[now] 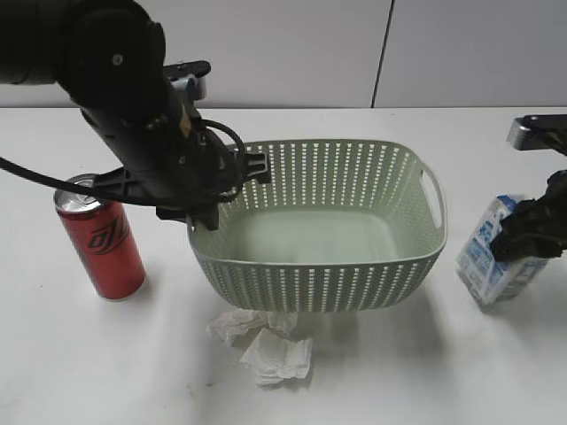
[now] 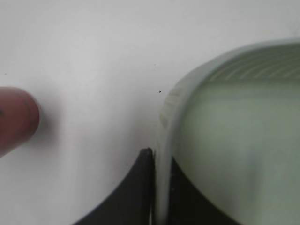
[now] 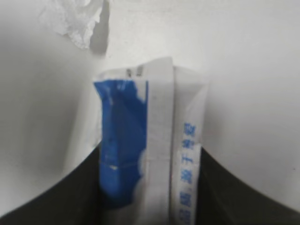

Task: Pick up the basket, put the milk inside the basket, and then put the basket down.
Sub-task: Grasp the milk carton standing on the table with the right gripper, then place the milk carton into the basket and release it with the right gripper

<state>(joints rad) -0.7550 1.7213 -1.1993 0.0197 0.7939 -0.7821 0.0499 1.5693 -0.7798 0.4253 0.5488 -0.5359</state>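
Next, I set the milk on the basket's bottom behind its front rim (image 1: 334, 254) with my right gripper, away from my left gripper.
The pale sage-green basket (image 1: 354, 226) is in the middle of the exterior view, empty inside. My left gripper (image 1: 213, 205) is shut on its left rim; the left wrist view shows the rim (image 2: 164, 140) pinched between the two dark fingers (image 2: 160, 161). The white-and-blue milk carton (image 1: 485, 252) is at the right, tilted. My right gripper (image 1: 524, 232) is shut on it; in the right wrist view the carton (image 3: 150, 140) sits between the fingers (image 3: 149, 164).
A red soda can (image 1: 99, 237) stands left of the basket and shows blurred in the left wrist view (image 2: 16, 117). Crumpled white tissue (image 1: 264, 341) lies in front of the basket, and another piece, behind the basket, appears in the right wrist view (image 3: 75, 18). White table (image 1: 425, 372).
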